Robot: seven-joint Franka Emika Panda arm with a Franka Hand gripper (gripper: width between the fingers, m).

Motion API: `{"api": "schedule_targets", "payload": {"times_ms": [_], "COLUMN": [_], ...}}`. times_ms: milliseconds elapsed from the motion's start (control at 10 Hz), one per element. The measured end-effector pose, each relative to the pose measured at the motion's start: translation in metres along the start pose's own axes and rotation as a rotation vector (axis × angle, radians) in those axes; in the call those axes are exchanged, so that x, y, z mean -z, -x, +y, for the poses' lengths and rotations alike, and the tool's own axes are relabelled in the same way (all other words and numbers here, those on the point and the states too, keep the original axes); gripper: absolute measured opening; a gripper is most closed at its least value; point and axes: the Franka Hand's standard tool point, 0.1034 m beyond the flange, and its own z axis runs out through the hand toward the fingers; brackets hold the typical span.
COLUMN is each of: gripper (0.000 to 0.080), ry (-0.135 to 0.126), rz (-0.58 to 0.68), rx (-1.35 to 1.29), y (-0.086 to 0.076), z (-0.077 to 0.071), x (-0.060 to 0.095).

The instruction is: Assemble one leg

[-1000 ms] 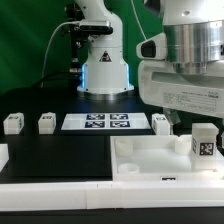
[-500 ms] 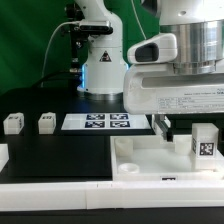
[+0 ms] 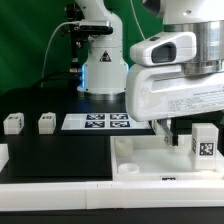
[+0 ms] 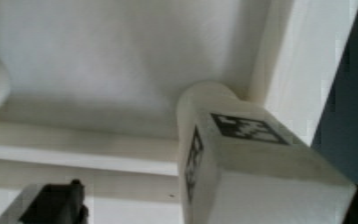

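The leg is crooked between my open fingers, near one; I need to centre over it and grip its flat sides [image 4: 201, 168].
A leg [image 3: 205, 142], a small white block with a black-and-white tag, stands upright in the near right corner of the white tray [image 3: 140, 158]. My gripper [image 3: 170, 133] hangs low over the tray, just to the exterior view's left of that leg, and holds nothing. In the wrist view the same leg [image 4: 247, 150] stands close against the tray's wall [image 4: 300, 60]. One dark finger [image 4: 55, 203] shows well off to the side, so the jaws are open. Two more legs [image 3: 13, 122] [image 3: 46, 122] stand at the exterior view's left.
The marker board [image 3: 97, 122] lies behind the tray at the middle. The arm's white base [image 3: 103, 70] stands at the back. A white part's edge [image 3: 3, 155] shows at the exterior view's far left.
The wrist has turned in place over the tray. It now hides the leg that stood beside the marker board's right end.
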Motion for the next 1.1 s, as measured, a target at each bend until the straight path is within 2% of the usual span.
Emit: {"api": "schedule_targets", "payload": {"times_ms": [100, 200, 300, 400, 500, 800, 1100], "gripper": [0.0649, 0.0559, 0.0378, 0.0378, 0.0291, 0.0291, 0.0291], "ry": [0.000, 0.000, 0.000, 0.000, 0.000, -0.002, -0.008], "rz": [0.000, 0.000, 0.000, 0.000, 0.000, 0.000, -0.001], "rx": [-0.005, -0.005, -0.005, -0.005, -0.005, -0.046, -0.358], "y": [0.0000, 0.0000, 0.0000, 0.0000, 0.0000, 0.0000, 0.0000], "z": [0.0004, 0.0006, 0.0007, 0.0007, 0.0008, 0.0009, -0.0010], "x": [0.0000, 0.0000, 0.0000, 0.0001, 0.0000, 0.0001, -0.0001]}}
